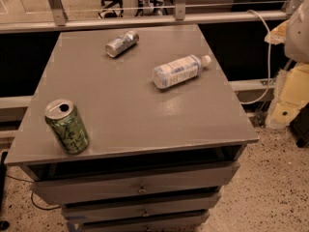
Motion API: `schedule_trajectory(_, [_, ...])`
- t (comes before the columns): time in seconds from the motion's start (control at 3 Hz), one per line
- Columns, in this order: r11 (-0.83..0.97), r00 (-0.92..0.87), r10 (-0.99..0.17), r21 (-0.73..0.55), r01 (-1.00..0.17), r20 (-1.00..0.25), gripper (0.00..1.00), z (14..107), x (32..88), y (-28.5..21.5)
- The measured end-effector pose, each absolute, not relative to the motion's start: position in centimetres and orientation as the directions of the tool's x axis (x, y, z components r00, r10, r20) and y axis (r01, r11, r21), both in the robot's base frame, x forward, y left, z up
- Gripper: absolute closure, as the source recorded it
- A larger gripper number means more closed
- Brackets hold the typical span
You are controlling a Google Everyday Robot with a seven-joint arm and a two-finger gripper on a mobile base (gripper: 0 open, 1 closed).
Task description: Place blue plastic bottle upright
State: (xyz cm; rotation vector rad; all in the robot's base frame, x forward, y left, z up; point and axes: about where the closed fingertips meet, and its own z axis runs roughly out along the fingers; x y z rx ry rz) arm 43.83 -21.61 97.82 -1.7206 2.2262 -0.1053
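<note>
Next, I grip the blue plastic bottle's cap end [201,63], leaving the base free for standing it upright.
The blue plastic bottle [177,71] lies on its side on the grey cabinet top [120,105], right of the middle. It is clear, with a pale label. Its white cap [206,60] points to the back right, and its base faces the front left. My gripper shows in part at the right edge of the camera view. Nothing touches the bottle.
A small silver can [121,43] lies on its side near the back. A green patterned can [67,126] stands upright at the front left corner. Drawers [140,187] sit below the top. White and yellow bulky shapes [292,88] of my gripper and a cable [268,57] are off the right edge.
</note>
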Motion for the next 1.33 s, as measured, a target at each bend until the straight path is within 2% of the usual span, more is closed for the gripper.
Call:
schedule_trajectory(0.67, [0.242, -0.189, -0.961, -0.279, -0.929, -0.204, 0.0, 98.0, 44.3, -21.5])
schedule_trajectory(1.0, [0.177, -0.104, -0.967, -0.318, -0.931, -0.234, 0.0, 97.3, 48.2, -21.5])
schedule_trajectory(1.33, [0.072, 0.029, -0.956, -0.333, -0.94, -0.291, 0.0, 94.8, 54.5, -20.3])
